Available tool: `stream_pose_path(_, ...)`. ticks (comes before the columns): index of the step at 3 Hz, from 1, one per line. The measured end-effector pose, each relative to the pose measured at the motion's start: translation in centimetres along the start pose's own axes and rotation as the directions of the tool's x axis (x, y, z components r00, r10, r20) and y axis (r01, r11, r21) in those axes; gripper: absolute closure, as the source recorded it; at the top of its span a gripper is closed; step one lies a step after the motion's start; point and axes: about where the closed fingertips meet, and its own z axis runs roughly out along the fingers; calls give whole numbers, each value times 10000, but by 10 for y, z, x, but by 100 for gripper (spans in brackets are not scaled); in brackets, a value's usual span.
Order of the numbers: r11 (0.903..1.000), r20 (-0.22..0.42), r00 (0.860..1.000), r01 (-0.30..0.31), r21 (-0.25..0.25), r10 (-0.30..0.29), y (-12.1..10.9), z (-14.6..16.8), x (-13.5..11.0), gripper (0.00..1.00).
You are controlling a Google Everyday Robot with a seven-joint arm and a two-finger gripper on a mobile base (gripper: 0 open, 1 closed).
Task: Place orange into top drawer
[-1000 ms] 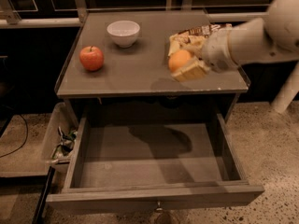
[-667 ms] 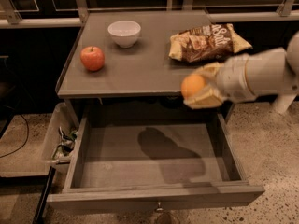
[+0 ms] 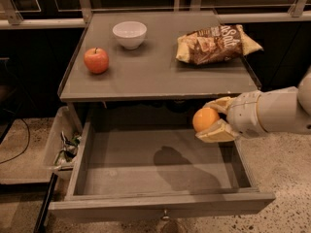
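The orange, now held in the air above the drawer, will be let go by my gripper on the flat drawer bottom near its middle [image 3: 177, 154], where the shadow of the gripper falls.
The orange [image 3: 205, 119] is a small round fruit held between the pale fingers of my gripper [image 3: 211, 120], which is shut on it. The gripper reaches in from the right and holds the orange in the air above the right part of the open top drawer [image 3: 121, 166]. The drawer is pulled out under the tabletop, wide and shallow with a flat grey-brown bottom and a small knob [image 3: 165, 216] on its front. The gripper's shadow falls on the drawer bottom.
On the grey tabletop [image 3: 155, 74] stand a red apple [image 3: 96, 60] at the left, a white bowl [image 3: 129, 34] at the back and a chip bag [image 3: 216, 43] at the right. A bin with crumpled trash [image 3: 62, 147] sits on the floor to the drawer's left.
The gripper has carried the orange off the tabletop by the chip bag, forward and down past the table's front edge, to above the open drawer.
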Motion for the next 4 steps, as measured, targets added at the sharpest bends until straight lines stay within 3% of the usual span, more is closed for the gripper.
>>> stream_pose_path(1, 10000, -55, 10000, -32, -41, 32, 3, 7, 2, 100)
stream_pose_path(2, 9909, -753, 9905, -1201, -611, 1154, 28, 68, 50, 100)
stream_pose_path(3, 9802, -1112, 9801, -1752, -924, 1647, 43, 118, 86, 100)
stream_pose_path(4, 9790, -1322, 9788, -1714, -1105, 1565, 46, 163, 109, 100)
